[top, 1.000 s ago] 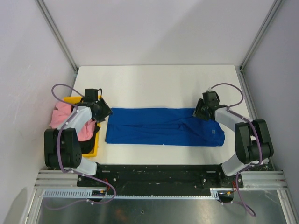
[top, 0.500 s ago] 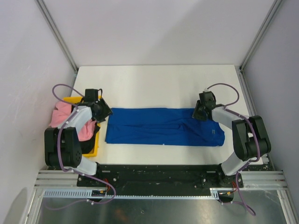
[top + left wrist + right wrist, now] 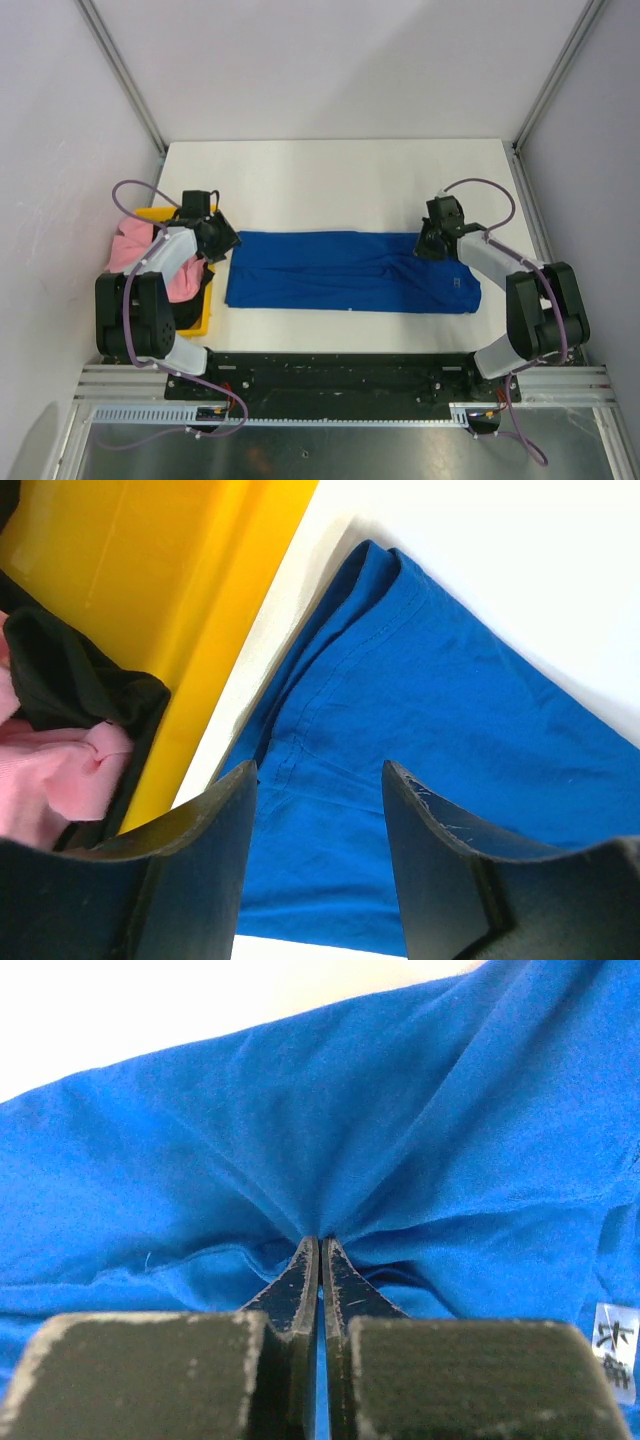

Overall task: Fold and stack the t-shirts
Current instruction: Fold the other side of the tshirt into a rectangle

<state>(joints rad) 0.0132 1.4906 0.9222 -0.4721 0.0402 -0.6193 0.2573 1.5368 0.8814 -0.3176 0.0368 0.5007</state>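
Note:
A flap of the blue t-shirt is rumpled next to my right gripper's pinch, so my right gripper needs to open, grab the flap's near edge [image 3: 403,279] and smooth it out before folding.
The royal-blue t-shirt [image 3: 350,272] lies folded into a long flat band across the middle of the table. My right gripper [image 3: 420,247] is at its far right corner, shut on a pinch of the blue cloth [image 3: 320,1210] that puckers into folds at the fingertips. My left gripper [image 3: 226,243] is open and empty over the shirt's far left corner [image 3: 400,680], with blue cloth showing between its fingers [image 3: 215,820]. The pink t-shirt [image 3: 130,255] and the black t-shirt [image 3: 70,680] lie crumpled in the yellow bin.
The yellow plastic bin [image 3: 200,320] stands at the table's left edge, right beside the blue shirt's left end; its wall also shows in the left wrist view [image 3: 150,590]. A white label [image 3: 615,1345] shows on the blue shirt near the right gripper.
My right gripper has shifted slightly at the shirt's far right corner. The left arm and the shirt have not visibly moved.

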